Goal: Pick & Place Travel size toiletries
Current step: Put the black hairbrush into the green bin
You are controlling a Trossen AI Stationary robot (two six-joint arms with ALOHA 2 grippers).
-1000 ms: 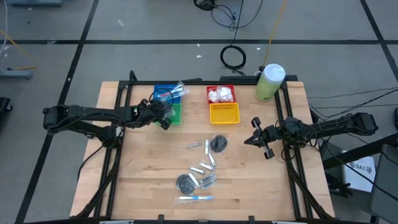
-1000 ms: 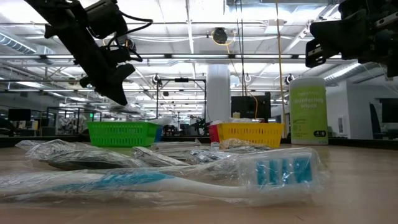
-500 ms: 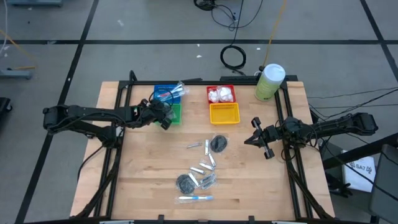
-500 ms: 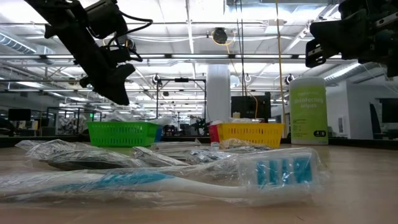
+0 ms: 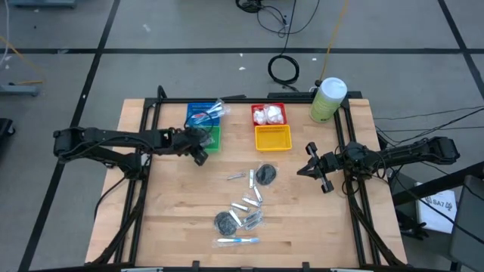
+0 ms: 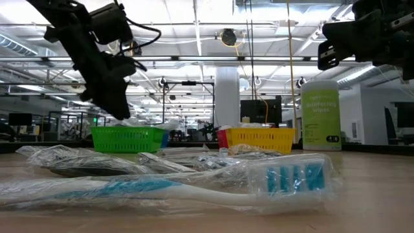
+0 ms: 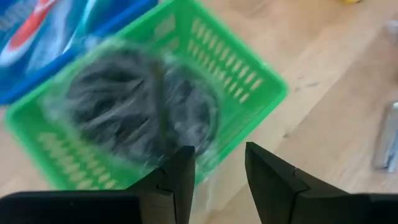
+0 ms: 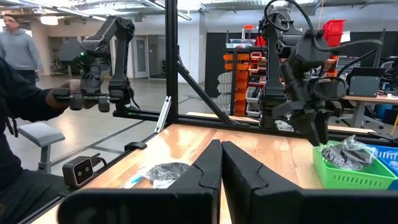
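My left gripper will push on that wrap (image 7: 205, 185), the dark disc's clear one hanging over the green basket's edge, and work the disc further in before moving on.
My left gripper (image 5: 199, 153) (image 7: 219, 158) hangs open just above the green basket (image 7: 264, 84) at the table's far left. A dark round disc in clear wrap (image 7: 140, 109) lies inside that basket, off my fingertips. More toiletries lie loose on the table's middle and near part: two wrapped discs (image 5: 265, 174) (image 5: 225, 221), silver tubes (image 5: 249, 204) and a blue toothbrush (image 5: 238, 240). Wrapped toothbrushes stick out of the blue basket (image 5: 200, 113). White packets fill the red basket (image 5: 268, 113). My right gripper (image 5: 314, 168) (image 8: 221, 149) waits shut above the table's right side.
A yellow basket (image 5: 273, 137) stands in front of the red one. A tall pale-green canister with a white lid (image 5: 327, 100) stands at the far right corner. Bare wood lies at the table's left and right sides. A person (image 8: 18, 46) shows in the room beyond.
My left gripper has stayed over the green basket, turned at the wrist and tipped, and its fingers have parted. The wrapped dark disc lies in the basket below them.
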